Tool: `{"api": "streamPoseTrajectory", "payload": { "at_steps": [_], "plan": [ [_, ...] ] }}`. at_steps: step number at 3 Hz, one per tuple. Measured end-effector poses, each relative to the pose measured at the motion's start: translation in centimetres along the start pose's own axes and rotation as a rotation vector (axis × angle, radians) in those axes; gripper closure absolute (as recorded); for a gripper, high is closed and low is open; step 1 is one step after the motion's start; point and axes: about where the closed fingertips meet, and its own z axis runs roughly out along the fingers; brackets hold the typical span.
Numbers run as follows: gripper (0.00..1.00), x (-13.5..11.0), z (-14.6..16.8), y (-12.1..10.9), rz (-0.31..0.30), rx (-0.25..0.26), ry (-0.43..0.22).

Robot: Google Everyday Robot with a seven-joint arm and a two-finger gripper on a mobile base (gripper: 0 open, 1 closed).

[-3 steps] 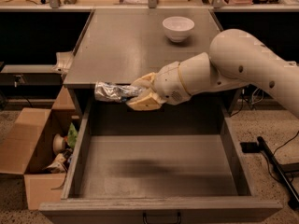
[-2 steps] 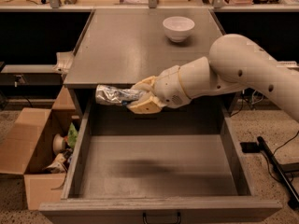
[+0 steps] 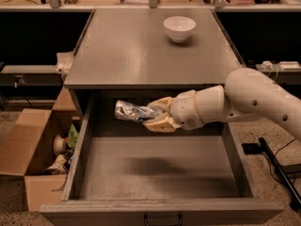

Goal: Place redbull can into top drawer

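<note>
I need to release the redbull can on the top drawer's flat grey bottom (image 3: pixel 176 136), near the middle, toward the cabinet. The can is now held near the drawer's back.
The redbull can (image 3: pixel 130 111) is a slim shiny silver can, held lying sideways. My gripper (image 3: pixel 153 113) is shut on its right end and holds it inside the open top drawer (image 3: pixel 80 149), near the back, a little above the flat grey bottom. The arm reaches in from the right. The drawer is pulled fully out, its small dark handle (image 3: pixel 162 219) at the front edge.
A white bowl (image 3: pixel 179 28) stands on the grey cabinet top (image 3: pixel 131 51) at the back right. A brown cardboard box (image 3: pixel 28 149) with clutter stands on the floor left of the drawer. A dark stand leg (image 3: pixel 277 166) lies on the floor at right.
The gripper with the can has moved down and to the right, from level with the cabinet's front edge into the drawer opening below the top.
</note>
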Motion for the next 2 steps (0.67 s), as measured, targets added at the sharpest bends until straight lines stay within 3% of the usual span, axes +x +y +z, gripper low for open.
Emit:
{"api": "streamPoseTrajectory", "payload": {
  "at_steps": [1,2],
  "plan": [
    [1.00,4.23,-1.01,-1.04,0.067,0.044,-0.001],
    [1.00,4.23,-1.01,-1.04,0.067,0.043,-0.001]
  ]
}}
